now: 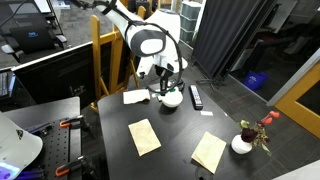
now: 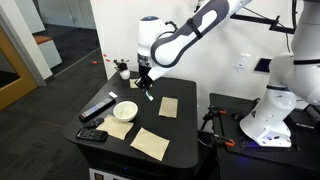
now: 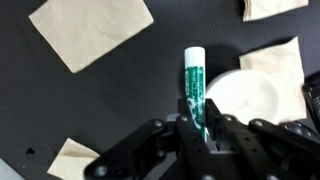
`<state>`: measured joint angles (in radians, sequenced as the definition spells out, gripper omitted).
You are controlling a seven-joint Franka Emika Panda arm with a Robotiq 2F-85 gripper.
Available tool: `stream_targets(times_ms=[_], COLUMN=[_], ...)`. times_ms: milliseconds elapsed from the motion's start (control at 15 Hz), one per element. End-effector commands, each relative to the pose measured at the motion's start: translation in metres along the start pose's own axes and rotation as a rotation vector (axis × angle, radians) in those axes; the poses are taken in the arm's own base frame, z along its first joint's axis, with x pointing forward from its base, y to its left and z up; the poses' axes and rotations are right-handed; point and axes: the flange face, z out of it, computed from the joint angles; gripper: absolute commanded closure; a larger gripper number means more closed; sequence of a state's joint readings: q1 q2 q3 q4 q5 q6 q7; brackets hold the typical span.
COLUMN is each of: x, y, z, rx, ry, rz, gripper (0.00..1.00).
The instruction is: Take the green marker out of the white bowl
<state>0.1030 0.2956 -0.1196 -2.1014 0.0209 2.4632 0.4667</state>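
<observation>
My gripper is going to release the green marker on the black table (image 1: 129,113), setting it between the front napkin and the napkin that is behind it.
My gripper (image 3: 197,128) is shut on the green marker (image 3: 193,82), a slim green stick with a white cap end, held in the air above the black table. The white bowl (image 3: 245,95) lies below and to the right of the marker in the wrist view and looks empty. In an exterior view the gripper (image 2: 145,84) hangs above and beside the bowl (image 2: 125,110), with the marker (image 2: 148,93) sticking out below the fingers. In an exterior view the gripper (image 1: 165,88) sits just over the bowl (image 1: 171,99).
Several tan napkins lie on the black table (image 2: 180,125), one (image 2: 168,106) near the gripper and one (image 1: 145,136) at the front. A black remote control (image 2: 97,108) lies beside the bowl. A white vase with red flowers (image 1: 243,141) stands at one table corner.
</observation>
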Motion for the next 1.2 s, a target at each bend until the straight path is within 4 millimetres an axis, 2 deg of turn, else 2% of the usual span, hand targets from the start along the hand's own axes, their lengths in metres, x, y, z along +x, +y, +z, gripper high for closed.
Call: stream_targets(times_ms=[0, 333, 667, 933, 1133], x=[-0.036, -0.081, -0.112, -0.118, -0.111], y=[0.021, 0.034, 0.035, 0.03, 0.025], z=[0.021, 0.072, 0.108, 0.126, 0.128], rx=[-0.002, -0.007, 0.004, 0.001, 0.01], ry=[-0.075, -0.174, -0.246, -0.249, -0.194], rz=[-0.049, -0.099, -0.147, -0.171, -0.169], gripper=[0.95, 0.95, 0.95, 0.95, 0.95])
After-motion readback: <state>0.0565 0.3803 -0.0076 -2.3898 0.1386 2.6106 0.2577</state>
